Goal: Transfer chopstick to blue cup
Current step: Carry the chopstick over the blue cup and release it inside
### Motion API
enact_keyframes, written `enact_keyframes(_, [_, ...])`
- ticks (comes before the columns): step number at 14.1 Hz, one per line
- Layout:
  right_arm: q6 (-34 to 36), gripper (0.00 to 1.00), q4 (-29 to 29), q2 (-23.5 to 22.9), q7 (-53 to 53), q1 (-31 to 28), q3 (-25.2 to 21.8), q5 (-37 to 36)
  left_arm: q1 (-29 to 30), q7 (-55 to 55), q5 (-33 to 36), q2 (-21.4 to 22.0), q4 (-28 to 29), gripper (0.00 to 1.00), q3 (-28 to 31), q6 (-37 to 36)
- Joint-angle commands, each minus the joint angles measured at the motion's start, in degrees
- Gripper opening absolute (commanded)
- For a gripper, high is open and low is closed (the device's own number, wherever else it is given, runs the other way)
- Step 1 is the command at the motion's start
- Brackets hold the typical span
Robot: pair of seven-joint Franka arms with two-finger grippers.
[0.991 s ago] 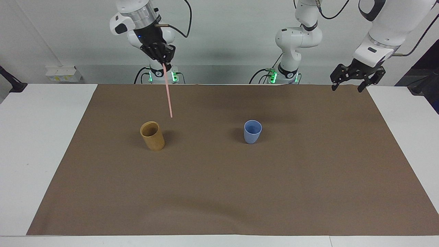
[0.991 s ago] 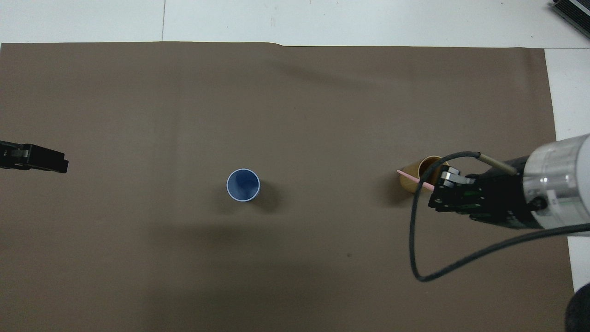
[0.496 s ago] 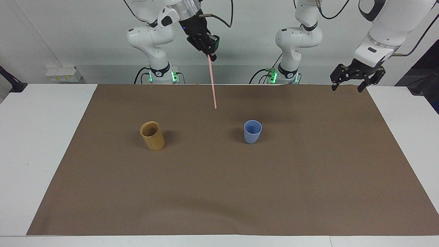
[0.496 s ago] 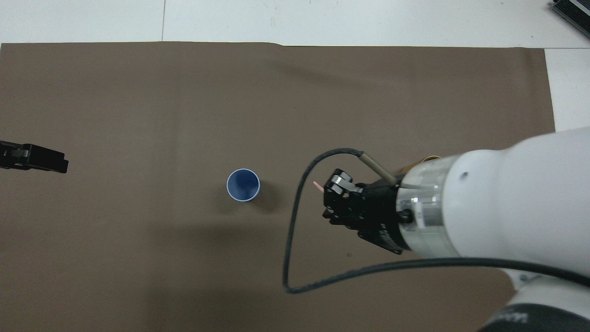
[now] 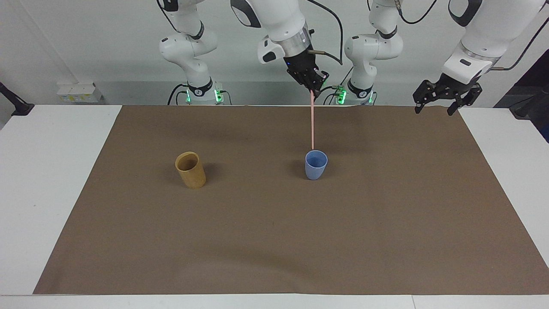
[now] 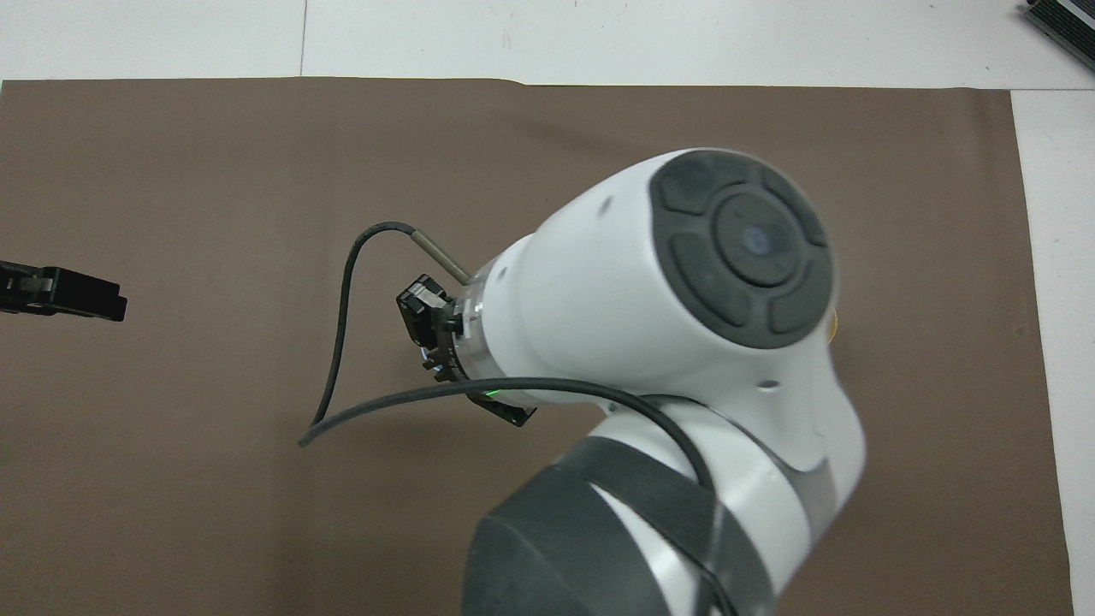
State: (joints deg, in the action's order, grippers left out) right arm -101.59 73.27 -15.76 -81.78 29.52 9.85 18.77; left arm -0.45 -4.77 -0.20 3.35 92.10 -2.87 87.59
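Note:
Next, I need to lower the pale-pink chopstick into the blue cup (image 6: 454,349), and only then let go with my right gripper so that the chopstick rests inside, leaning on the cup's rim.
My right gripper (image 5: 314,89) is up in the air over the blue cup (image 5: 316,165), shut on the top end of the pale-pink chopstick (image 5: 312,122). The chopstick hangs almost straight down, and its lower tip is just above the cup's rim. The small light-blue cup stands upright near the middle of the brown mat. In the overhead view the right arm's wrist and my right gripper (image 6: 421,318) cover the cup and the chopstick. My left gripper (image 5: 433,110) waits open and holding nothing, above the mat near the middle of its edge at the left arm's end, and its tip (image 6: 111,305) shows in the overhead view.
A tan-yellow cylindrical cup (image 5: 190,170) stands upright on the brown mat (image 5: 274,240) toward the right arm's end, level with the blue cup. White table (image 5: 51,171) borders the mat on both ends. A black cable (image 6: 342,342) loops off the right wrist.
My right gripper has carried the chopstick sideways from over the tan cup's area to over the blue cup and brought it nearly upright. The left arm has not moved.

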Motion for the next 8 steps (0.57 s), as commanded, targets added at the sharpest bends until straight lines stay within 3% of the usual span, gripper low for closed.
enact_keyframes(1, [0.1, 0.00, -3.3, -3.1, -2.5, 1.4, 0.2, -1.2, 0.6, -0.8, 0.7, 0.3, -0.6, 1.00, -0.4, -0.8])
enact_keyframes(8, [-1.8, 0.00, 0.7, -3.6, -1.5, 1.7, 0.4, -2.8, 0.6, -0.8, 0.7, 0.3, -0.6, 1.00, -0.4, -0.8])
